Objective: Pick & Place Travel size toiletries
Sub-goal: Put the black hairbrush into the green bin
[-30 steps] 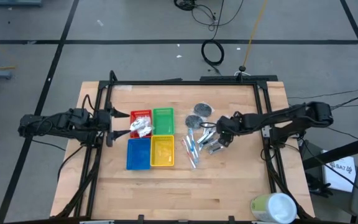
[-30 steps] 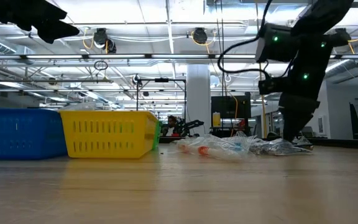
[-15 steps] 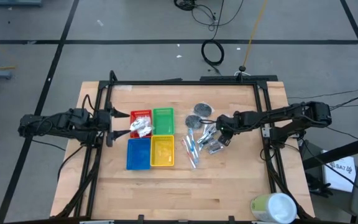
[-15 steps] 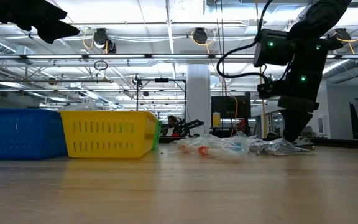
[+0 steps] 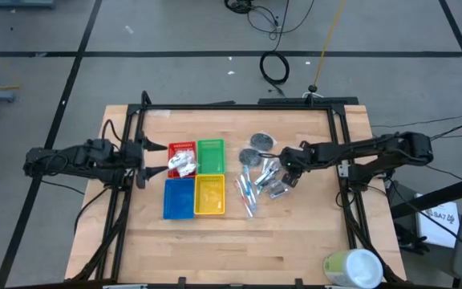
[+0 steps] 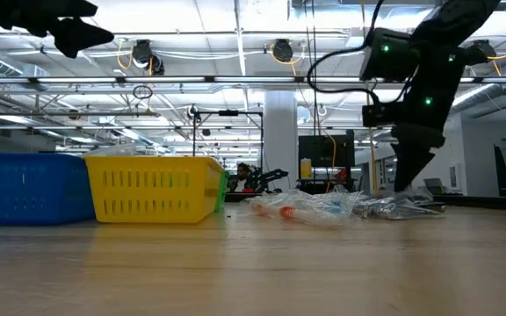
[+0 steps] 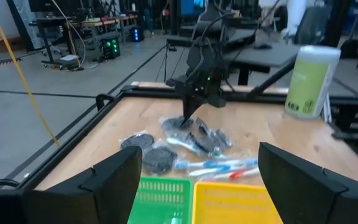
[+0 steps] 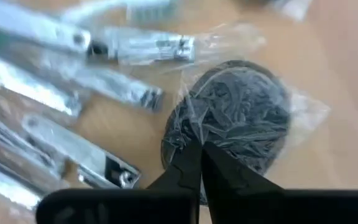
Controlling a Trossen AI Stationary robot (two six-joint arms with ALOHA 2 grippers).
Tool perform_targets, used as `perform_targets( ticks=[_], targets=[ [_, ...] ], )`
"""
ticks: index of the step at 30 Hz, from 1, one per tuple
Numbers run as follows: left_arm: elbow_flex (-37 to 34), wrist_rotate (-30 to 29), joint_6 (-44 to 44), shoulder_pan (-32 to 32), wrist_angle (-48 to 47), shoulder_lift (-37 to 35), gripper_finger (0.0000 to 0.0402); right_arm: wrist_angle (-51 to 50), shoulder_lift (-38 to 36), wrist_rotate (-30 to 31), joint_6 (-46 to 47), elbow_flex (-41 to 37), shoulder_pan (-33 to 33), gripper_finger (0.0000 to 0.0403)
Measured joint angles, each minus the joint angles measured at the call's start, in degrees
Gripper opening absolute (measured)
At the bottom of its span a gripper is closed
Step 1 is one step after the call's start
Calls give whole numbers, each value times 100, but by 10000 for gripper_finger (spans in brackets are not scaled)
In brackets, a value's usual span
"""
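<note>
My left gripper is going to close on the clear wrapper that my right gripper brings over the toothbrushes (image 5: pixel 246 189) (image 7: pixel 219 167) next to the yellow tray.
The travel size toiletries (image 5: pixel 257 175) lie in a pile on the wood table right of the trays: silver nail clippers, pale blue toothbrushes (image 5: pixel 245 193) and dark grey discs (image 5: pixel 261 142) in clear wrappers. My right gripper (image 5: pixel 279 171) slants down into the pile's right side, shut on one wrapped disc (image 8: pixel 238 118). My left gripper (image 5: pixel 144 156) hovers open over the table's left side, beside the red tray (image 5: pixel 182 159), which holds white packets. My right gripper pinches the crinkled clear wrapper (image 8: pixel 188 134) over the dark grey disc between its two fingertips (image 8: pixel 185 168), at the disc's near rim. The fingers slant down from the table's right side. The disc looks flat on the table among the nail clippers and toothbrushes.
Four square trays stand together left of the pile: red, green (image 5: pixel 210 155), blue (image 5: pixel 179 197) and yellow (image 5: pixel 209 195). A large pale green and white cylinder (image 5: pixel 353 267) stands at the near right corner. Bare wood lies near the front edge.
My right gripper has shut its fingers on the wrapped disc in the pile, staying over the same spot. The pile and the trays have not shifted.
</note>
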Motion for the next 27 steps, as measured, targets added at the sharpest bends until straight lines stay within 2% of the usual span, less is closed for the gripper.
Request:
perform_targets(
  ticks=[3, 7, 10, 12, 18, 22, 27],
  targets=[
    [-1, -71, -154, 0, 177, 2, 305, 150, -366, 307, -35, 0, 41, 1],
    [1, -516, -291, -4, 359, 44, 300, 708, -825, 630, -342, 0, 195, 1],
    [1, -864, -321, -2, 371, 146, 299, 1389, -1068, 591, -726, 0, 331, 1],
    [1, -1058, -137, -2, 375, 309, 301, 1937, -1151, 327, -998, 0, 394, 1],
    [1, -1067, 356, 0, 687, 1178, 295, 3423, -1049, -788, -1395, 0, 462, 0],
    [1, -1056, 805, 0, 1257, 2002, 295, 4100, -770, -1613, -1421, 0, 466, 0],
    [1, -1049, 1714, -2, 2398, 3111, 298, 4946, -337, -2956, -1377, -2, 513, 0]
  ],
)
